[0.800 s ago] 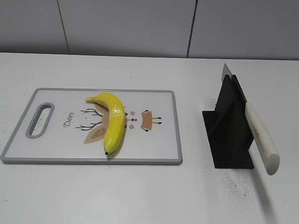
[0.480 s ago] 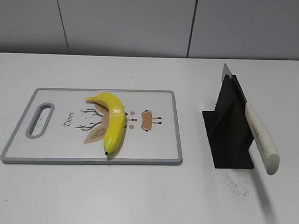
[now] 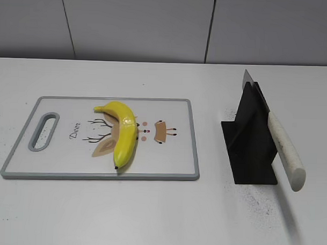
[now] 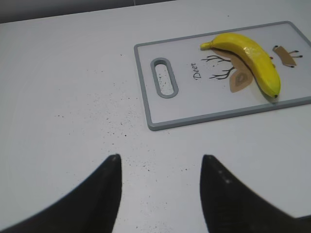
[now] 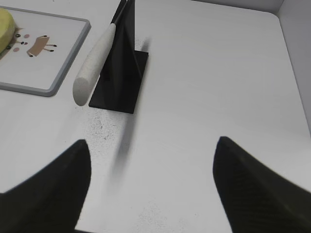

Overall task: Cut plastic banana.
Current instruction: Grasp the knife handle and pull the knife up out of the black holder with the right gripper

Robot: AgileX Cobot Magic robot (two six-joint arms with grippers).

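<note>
The robot's right gripper needs to next go to the middle of the white handle [image 3: 283, 145] [image 5: 98, 59] and close there, because the knife must come out of its black stand.
A yellow plastic banana [image 3: 122, 133] lies on a white cutting board with a grey rim [image 3: 65, 174]; both show in the left wrist view, the banana [image 4: 252, 54] on the board [image 4: 194, 120]. A knife with a white handle [image 3: 284, 149] leans in a black stand [image 3: 250, 139], also in the right wrist view [image 5: 93, 63]. My left gripper [image 4: 160, 160] is open and empty over bare table, near and left of the board. My right gripper [image 5: 153, 145] is open and empty, near and right of the knife stand [image 5: 120, 73]. Neither gripper shows in the exterior view.
The white table [image 3: 149, 213] carries fine dark specks around the stand and left of the board. A grey wall runs behind it. The table's right edge [image 5: 294, 73] shows in the right wrist view.
</note>
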